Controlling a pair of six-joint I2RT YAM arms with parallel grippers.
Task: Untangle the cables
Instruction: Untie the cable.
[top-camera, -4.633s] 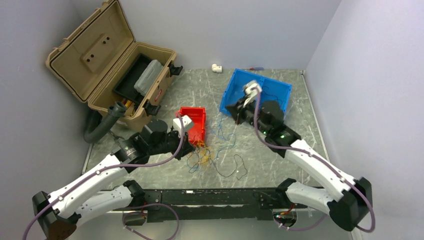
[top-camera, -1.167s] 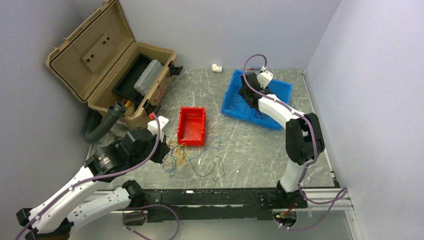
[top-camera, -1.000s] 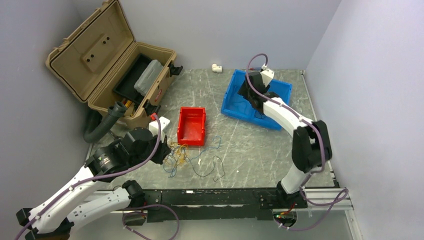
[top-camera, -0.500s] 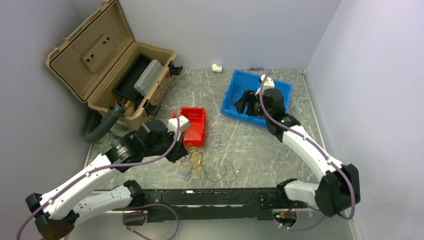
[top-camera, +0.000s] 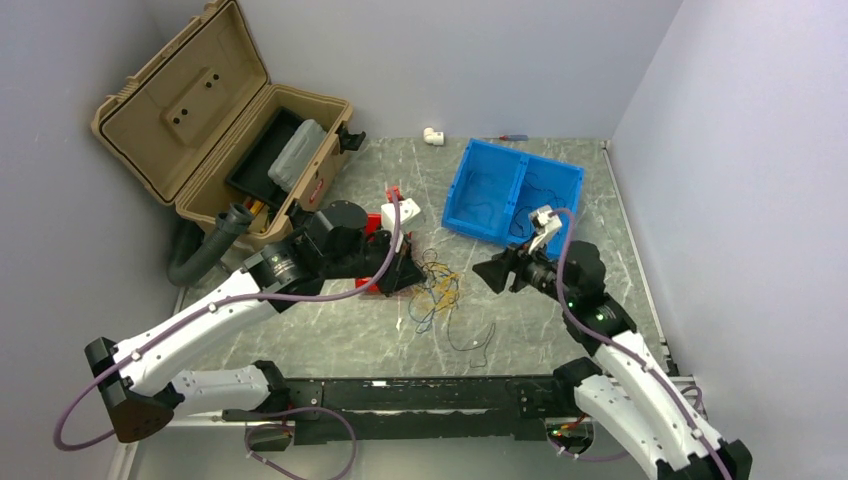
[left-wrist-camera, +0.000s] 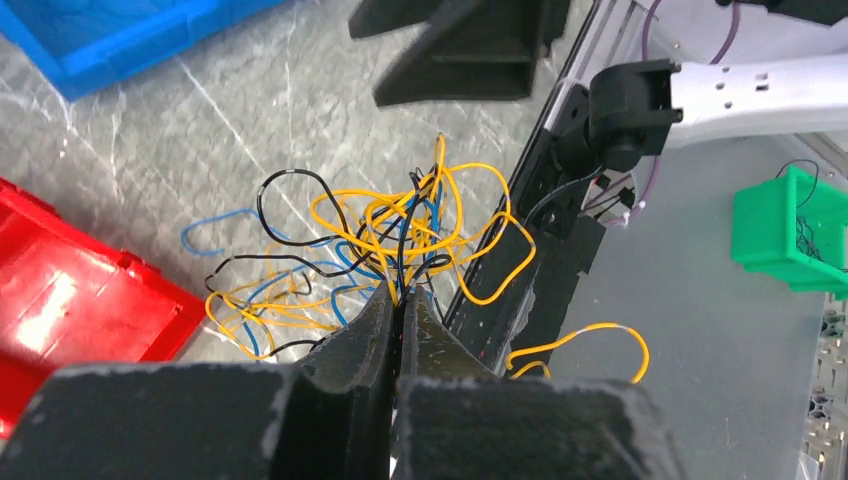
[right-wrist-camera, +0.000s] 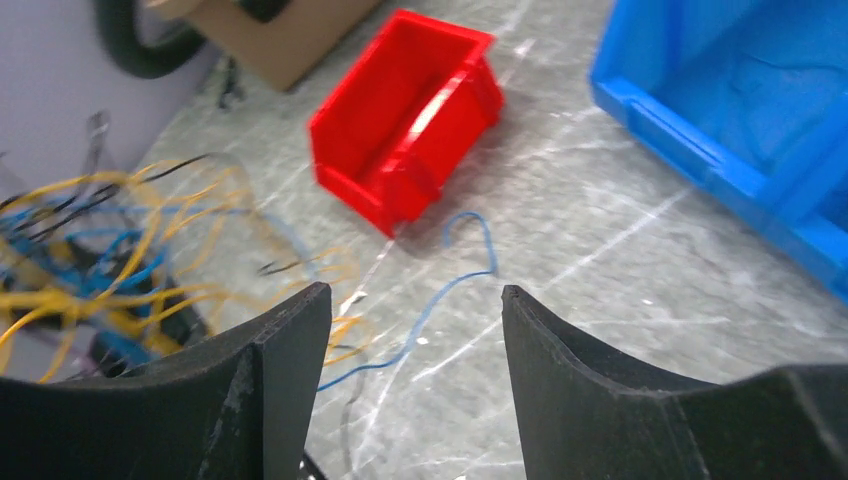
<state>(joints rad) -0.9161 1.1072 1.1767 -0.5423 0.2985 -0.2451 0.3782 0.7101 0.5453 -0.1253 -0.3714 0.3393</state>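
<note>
Next, I let go of the cables with my left gripper on the table (top-camera: 507, 299) between the blue bin and the black near edge.
The cables (top-camera: 437, 285) are a tangle of thin yellow, blue and black wires at the table's middle. My left gripper (top-camera: 410, 275) is shut on strands at the tangle's left side. In the left wrist view the shut jaws (left-wrist-camera: 398, 295) pinch yellow and black wires, and the rest of the cables (left-wrist-camera: 400, 225) fan out beyond them. A black strand (top-camera: 472, 340) trails toward the near edge. My right gripper (top-camera: 488, 274) stands open just right of the tangle, facing it. In the right wrist view it (right-wrist-camera: 412, 295) holds nothing, and a loose blue strand (right-wrist-camera: 450, 275) lies on the table beyond it.
A red bin (right-wrist-camera: 400, 120) sits behind the tangle, mostly hidden by my left arm from above. A blue bin (top-camera: 515, 190) holding a few wires stands at the back right. An open tan toolbox (top-camera: 230, 130) and black hose (top-camera: 205, 255) fill the back left. A green bin (left-wrist-camera: 790, 230) sits below the table.
My left gripper has carried the tangle right and farther onto the table. My right arm has moved away from above the blue bin and come down toward the tangle, jaws open.
</note>
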